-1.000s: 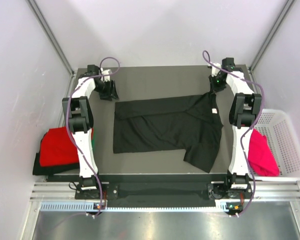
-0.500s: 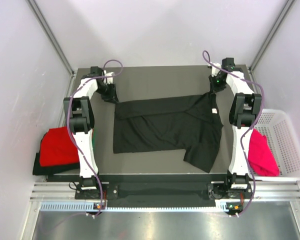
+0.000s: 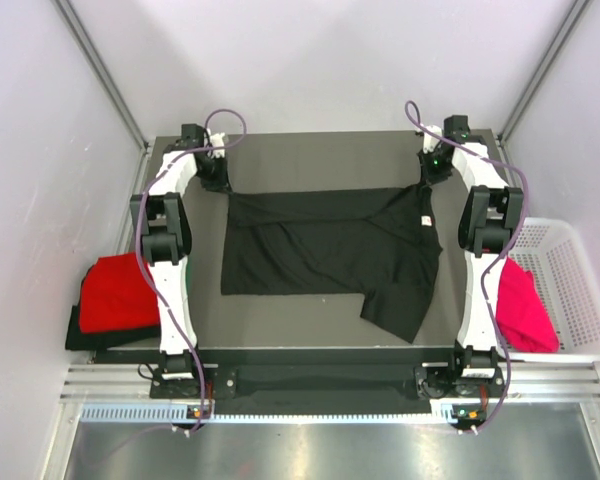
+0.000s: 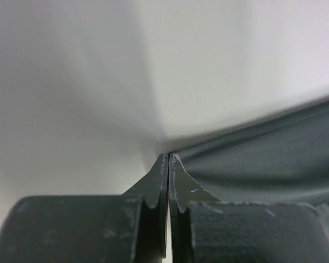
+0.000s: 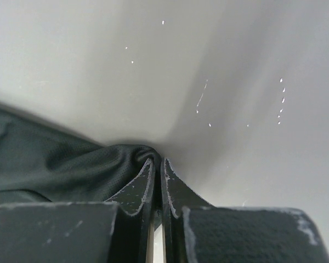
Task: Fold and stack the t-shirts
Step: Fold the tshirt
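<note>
Next, my right gripper lets go of the black t-shirt's corner and takes the crease's inner end (image 3: 367, 217) before folding, because the t-shirt lies creased inward from that corner.
A black t-shirt (image 3: 325, 250) lies spread across the dark table (image 3: 310, 160), one sleeve hanging toward the near right. My left gripper (image 3: 221, 184) is at its far left corner, jaws shut on the cloth edge (image 4: 252, 159); the left gripper (image 4: 169, 156) pinches it at the very tips. At the far right corner my right gripper (image 3: 426, 180) is shut on a bunched fold of the same shirt (image 5: 71, 164), held at the right gripper's tips (image 5: 156, 160). A red t-shirt (image 3: 115, 295) lies off the table's left side. A magenta-pink t-shirt (image 3: 520, 305) lies in the basket.
A white mesh basket (image 3: 580, 290) stands off the table's right edge. The red shirt rests on dark cloth (image 3: 85, 338) at the left. Grey walls close in on three sides, and both arms stretch along the table's side edges.
My left gripper moved in to the shirt's far left corner and closed on it. The shirt's far edge now runs straighter between both grippers and the cloth shifted slightly left.
</note>
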Motion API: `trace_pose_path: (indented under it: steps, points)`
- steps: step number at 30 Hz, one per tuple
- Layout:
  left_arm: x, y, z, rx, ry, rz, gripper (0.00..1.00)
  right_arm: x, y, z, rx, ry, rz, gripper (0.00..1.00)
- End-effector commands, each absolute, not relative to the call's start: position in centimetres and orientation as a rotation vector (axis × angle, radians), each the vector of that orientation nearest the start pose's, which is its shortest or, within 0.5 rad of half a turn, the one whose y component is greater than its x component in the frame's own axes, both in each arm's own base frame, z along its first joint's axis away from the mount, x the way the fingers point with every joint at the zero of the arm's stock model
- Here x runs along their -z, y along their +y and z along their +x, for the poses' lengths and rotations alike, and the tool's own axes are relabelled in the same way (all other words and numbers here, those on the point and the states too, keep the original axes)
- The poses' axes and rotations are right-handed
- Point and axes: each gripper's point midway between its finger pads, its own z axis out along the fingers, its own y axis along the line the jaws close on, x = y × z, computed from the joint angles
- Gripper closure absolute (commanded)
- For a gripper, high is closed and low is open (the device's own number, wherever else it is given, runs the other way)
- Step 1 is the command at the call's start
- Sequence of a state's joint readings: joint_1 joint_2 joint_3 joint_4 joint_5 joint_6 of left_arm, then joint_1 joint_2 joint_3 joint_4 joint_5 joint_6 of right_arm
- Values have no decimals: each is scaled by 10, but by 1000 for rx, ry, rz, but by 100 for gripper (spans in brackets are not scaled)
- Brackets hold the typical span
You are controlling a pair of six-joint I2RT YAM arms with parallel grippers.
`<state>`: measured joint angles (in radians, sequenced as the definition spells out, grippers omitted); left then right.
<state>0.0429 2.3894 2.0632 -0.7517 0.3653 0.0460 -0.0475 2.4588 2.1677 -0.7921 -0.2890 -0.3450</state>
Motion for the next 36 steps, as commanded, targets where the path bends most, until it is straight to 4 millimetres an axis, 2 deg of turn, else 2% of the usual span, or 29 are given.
trace_pose_path:
  steps: [1, 5, 8, 11, 12, 14, 15, 16, 17, 18, 19, 20, 21, 22, 23, 24, 25, 26, 27, 28, 29, 30, 31, 32, 33, 35, 36]
  points:
    - [-63, -28, 586, 368, 2460, 117, 100, -35, 13, 582, -208, 2485, -482, 100]
    - [-64, -27, 602, 358, 2434, 106, 100, -40, 16, 595, -185, 2454, -475, 99]
    - [-62, -25, 607, 340, 2421, 97, 100, -42, 18, 603, -168, 2434, -470, 98]
    - [-70, -20, 613, 311, 2389, 89, 99, -47, 20, 607, -150, 2422, -473, 92]
    - [-81, -16, 616, 277, 2367, 76, 94, -46, 18, 604, -134, 2433, -469, 81]
    - [-97, -11, 619, 242, 2331, 76, 80, -65, 16, 604, -113, 2401, -459, 75]
    - [-122, -9, 621, 218, 2279, 82, 73, -63, 11, 597, -91, 2418, -452, 71]
    - [-138, -4, 629, 177, 2218, 82, 65, -89, 9, 597, -63, 2372, -456, 70]
    - [-144, -1, 627, 152, 2202, 81, 52, -101, 5, 598, -39, 2341, -450, 70]
    - [-167, 1, 628, 136, 2157, 81, 50, -101, 1, 592, -20, 2349, -446, 68]
    - [-175, 0, 627, 137, 2143, 85, 49, -128, -2, 589, 4, 2304, -440, 68]
    - [-181, -4, 625, 156, 2138, 82, 48, -136, -3, 587, 14, 2288, -437, 66]
    - [-191, -5, 620, 176, 2133, 79, 48, -138, -2, 580, 8, 2294, -443, 65]
    - [-194, -13, 615, 210, 2138, 85, 48, -159, 0, 575, 1, 2260, -444, 65]
    - [-183, -22, 604, 274, 2175, 81, 48, -165, 3, 570, -16, 2253, -450, 65]
    - [-196, -29, 595, 303, 2160, 90, 48, -162, 8, 560, -50, 2265, -456, 65]
    - [-195, -39, 587, 330, 2170, 107, 48, -179, 11, 554, -60, 2237, -445, 65]
    - [-177, -46, 573, 357, 2219, 116, 48, -180, 14, 548, -80, 2238, -447, 65]
    - [-182, -54, 562, 377, 2221, 157, 49, -174, 20, 539, -121, 2255, -457, 65]
    - [-176, -65, 552, 392, 2249, 180, 49, -184, 24, 532, -136, 2238, -460, 65]
    - [-163, -76, 537, 412, 2284, 237, 50, -185, 30, 527, -163, 2234, -475, 65]
    - [-154, -81, 527, 432, 2319, 251, 50, -175, 39, 517, -222, 2248, -503, 64]
    - [-149, -87, 519, 460, 2338, 269, 50, -176, 42, 512, -228, 2247, -510, 64]
    - [-135, -90, 508, 494, 2377, 270, 50, -173, 42, 508, -235, 2259, -511, 64]
    - [-134, -95, 499, 536, 2385, 282, 51, -165, 64, 500, -302, 2261, -577, 66]
    - [-118, -98, 484, 571, 2427, 279, 51, -153, 83, 487, -391, 2288, -646, 67]
    - [-121, -101, 479, 600, 2423, 288, 52, -143, 99, 482, -493, 2285, -719, 67]
